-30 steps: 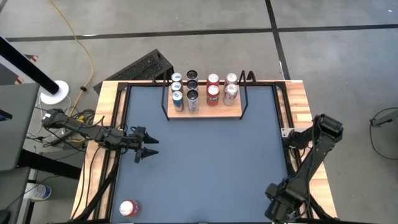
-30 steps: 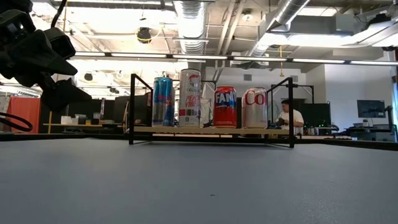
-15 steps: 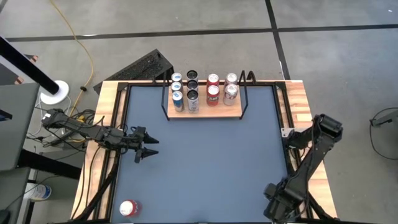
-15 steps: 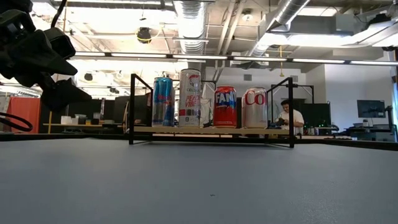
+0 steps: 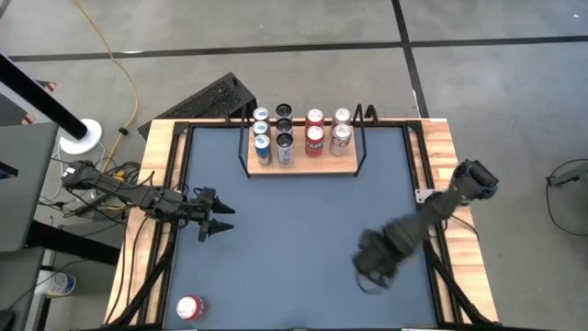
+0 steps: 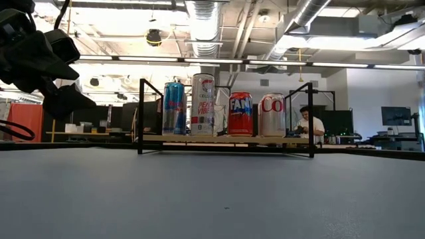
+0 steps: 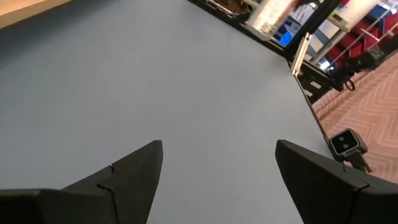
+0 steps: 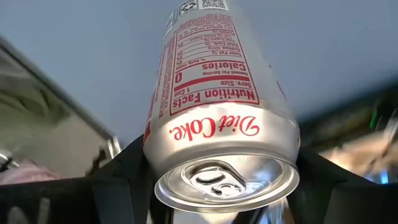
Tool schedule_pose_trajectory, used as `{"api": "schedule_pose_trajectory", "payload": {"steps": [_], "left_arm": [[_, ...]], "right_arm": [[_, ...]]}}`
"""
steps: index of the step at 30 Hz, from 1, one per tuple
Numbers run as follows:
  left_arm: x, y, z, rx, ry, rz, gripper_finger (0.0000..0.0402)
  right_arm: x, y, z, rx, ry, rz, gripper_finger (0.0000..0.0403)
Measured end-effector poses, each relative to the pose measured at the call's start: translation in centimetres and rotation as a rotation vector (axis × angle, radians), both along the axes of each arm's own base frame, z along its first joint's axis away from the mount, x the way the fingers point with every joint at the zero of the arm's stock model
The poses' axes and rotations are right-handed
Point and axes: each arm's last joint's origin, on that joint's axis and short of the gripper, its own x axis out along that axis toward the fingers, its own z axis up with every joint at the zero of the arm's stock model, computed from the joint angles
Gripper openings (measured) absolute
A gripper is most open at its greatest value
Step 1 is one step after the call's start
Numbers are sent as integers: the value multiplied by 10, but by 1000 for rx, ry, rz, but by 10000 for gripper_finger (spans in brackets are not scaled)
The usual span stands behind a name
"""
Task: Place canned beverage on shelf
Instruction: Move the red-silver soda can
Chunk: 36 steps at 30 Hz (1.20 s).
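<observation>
Next, I release the Diet Coke can from my right gripper on the bare tabletop [image 5: 371, 223] in front of the shelf's silver-can end. The Diet Coke is now over the table's near part.
The light-wood shelf [image 5: 301, 165] with black wire sides stands at the table's far middle and carries several upright cans; it also shows in the low view [image 6: 226, 139]. A silver Diet Coke can [image 8: 217, 112] sits between the fingers of my right gripper [image 5: 369, 265], which is over the table's near right part. My left gripper [image 5: 220, 219] is open and empty at the table's left side. A red-and-white can [image 5: 188, 307] stands near the table's near left corner. My right gripper holds the Diet Coke can between its two fingers [image 8: 127, 171], which lie on opposite sides of the can near its top end [image 8: 186, 134]. The can lies along the fingers, its top with the pull tab toward the wrist and its bottom pointing away.
Wooden rails [image 5: 156, 184] edge the dark-blue tabletop on the left and right. A wide bare stretch of tabletop [image 5: 303, 230] lies between the shelf and the near edge. A person sits in the room far behind the shelf [image 6: 307, 123].
My right arm has swung from the table's near right corner toward the left and a little toward the far edge, over the near right part of the tabletop. My left gripper has kept still.
</observation>
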Motion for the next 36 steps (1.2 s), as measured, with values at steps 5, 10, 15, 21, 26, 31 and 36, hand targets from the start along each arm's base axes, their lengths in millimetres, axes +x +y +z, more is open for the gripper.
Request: {"api": "schedule_pose_trajectory", "payload": {"steps": [5,10,15,21,26,31,36], "left_arm": [[0,0,0,39,-3,-11,302],[0,0,0,56,-5,-16,302],[0,0,0,61,-5,-18,302],[0,-1,-1,52,4,-65,302],[-1,-2,-1,48,10,-93,302],[-1,-2,-2,65,9,-98,302],[-1,-3,-2,62,10,-113,302]], "right_arm": [[38,-59,-1,29,-106,25,262],[62,-115,-1,43,-225,-45,262],[62,-146,-1,33,-203,-122,262],[51,-154,-5,41,-89,-154,261],[43,-157,-20,74,4,-164,261],[37,-163,-30,69,68,-191,261],[34,-164,-29,63,103,-205,261]]}}
